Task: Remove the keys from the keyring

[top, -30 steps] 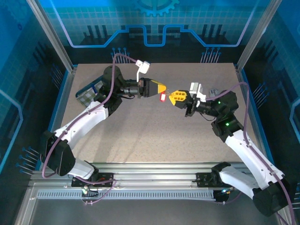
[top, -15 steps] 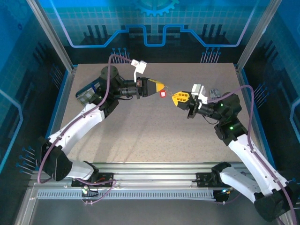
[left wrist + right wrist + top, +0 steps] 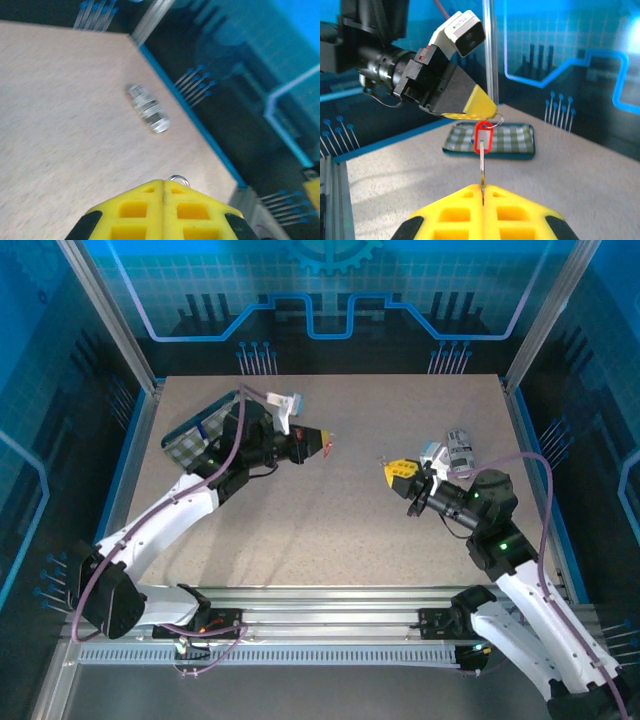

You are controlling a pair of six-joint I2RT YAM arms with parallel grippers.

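I need to set the keyring on the bare table well below the yellow fingertips [image 3: 302, 490] of my left gripper.
My left gripper [image 3: 326, 440] is shut on the keyring's thin metal ring [image 3: 179, 179], which pokes out past its yellow fingertips [image 3: 150, 192]. In the right wrist view the red tag of the keyring [image 3: 483, 136] hangs below the left gripper [image 3: 487, 112]. A thin silver key [image 3: 482, 167] stands edge-on in my right gripper [image 3: 482, 187], which is shut on it. From above, the right gripper [image 3: 393, 469] holds the key [image 3: 382, 460] well to the right of the left gripper, with bare table between them.
A green checked tray [image 3: 195, 435] lies at the back left, behind the left arm. A grey-and-black patterned cylinder [image 3: 458, 451] lies near the table's right edge [image 3: 525, 455], close behind the right gripper.
The two grippers have drawn apart. The left one pulled back to the left with the red tag, and the right one moved right and nearer with the key.
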